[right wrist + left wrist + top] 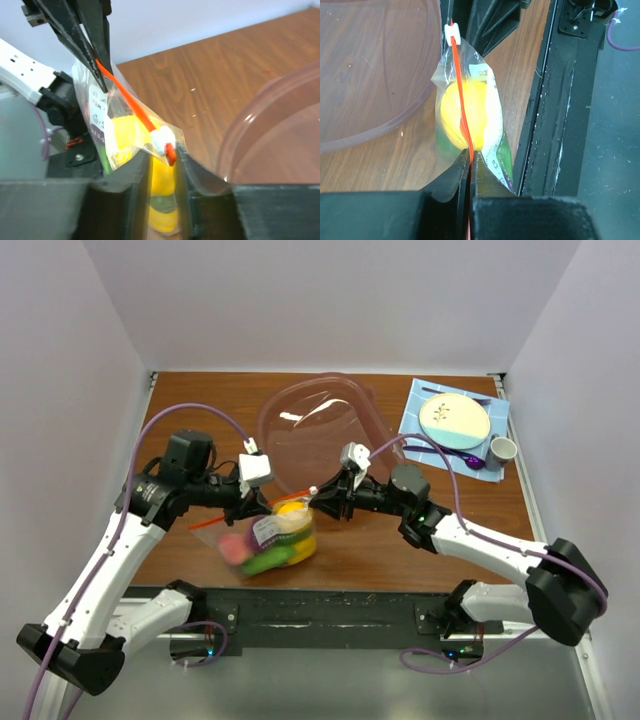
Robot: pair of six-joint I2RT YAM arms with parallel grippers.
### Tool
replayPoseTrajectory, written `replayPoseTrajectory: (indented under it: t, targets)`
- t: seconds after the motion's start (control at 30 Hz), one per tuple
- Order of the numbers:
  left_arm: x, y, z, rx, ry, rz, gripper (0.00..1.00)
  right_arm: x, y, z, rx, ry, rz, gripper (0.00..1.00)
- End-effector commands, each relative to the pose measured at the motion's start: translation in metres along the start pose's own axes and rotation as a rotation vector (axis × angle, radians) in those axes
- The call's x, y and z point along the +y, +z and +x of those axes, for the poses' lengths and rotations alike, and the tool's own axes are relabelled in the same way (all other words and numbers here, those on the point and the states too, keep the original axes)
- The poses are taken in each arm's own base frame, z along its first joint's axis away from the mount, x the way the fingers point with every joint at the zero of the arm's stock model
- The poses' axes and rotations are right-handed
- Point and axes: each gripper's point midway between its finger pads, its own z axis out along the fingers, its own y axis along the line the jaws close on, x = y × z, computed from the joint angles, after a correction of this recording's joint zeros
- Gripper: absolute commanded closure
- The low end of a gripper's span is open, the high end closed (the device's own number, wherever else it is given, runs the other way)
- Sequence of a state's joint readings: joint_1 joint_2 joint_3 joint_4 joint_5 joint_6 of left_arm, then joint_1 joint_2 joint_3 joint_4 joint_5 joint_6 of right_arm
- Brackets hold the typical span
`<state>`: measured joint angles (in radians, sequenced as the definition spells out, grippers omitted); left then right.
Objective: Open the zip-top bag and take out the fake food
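A long part of the bag's zip lies between my left gripper and the white slider, so my left gripper needs to grab the zip (455,56) near the slider before it opens the bag.
The zip-top bag (272,538) hangs between both grippers just above the table's front edge. Through its clear plastic I see fake food: a yellow piece (293,510), a pink one (235,545) and a green one (266,562). My left gripper (263,506) (471,154) is shut on the orange-red zip strip (460,95) near its middle. My right gripper (318,496) (162,152) has its jaws narrowed onto the bag's right corner, with the white slider (161,138) (452,35) at its fingertips. The yellow piece (165,200) shows between the right fingers.
A large clear pinkish bowl (320,430) (370,75) (280,140) stands just behind the bag. At the back right lie a blue mat (425,405) with a plate (455,420), a small cup (502,449) and a purple spoon (470,462). The black base rail (560,125) runs along the near edge.
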<state>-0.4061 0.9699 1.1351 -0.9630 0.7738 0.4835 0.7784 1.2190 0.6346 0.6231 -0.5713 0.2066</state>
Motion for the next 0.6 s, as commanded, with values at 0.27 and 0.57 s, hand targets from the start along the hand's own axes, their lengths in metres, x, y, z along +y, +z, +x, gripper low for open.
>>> replayPoseTrajectory:
  t: [0.27,0.57]
  targets:
    - [-0.009,-0.008,-0.027,-0.079,0.066,0.045,0.37,0.022,0.01,-0.057,-0.087,-0.073,-0.13,0.79]
    - [0.0,0.007,-0.051,-0.104,0.063,0.096,0.3,0.032,0.013,-0.06,-0.071,-0.028,-0.189,0.78]
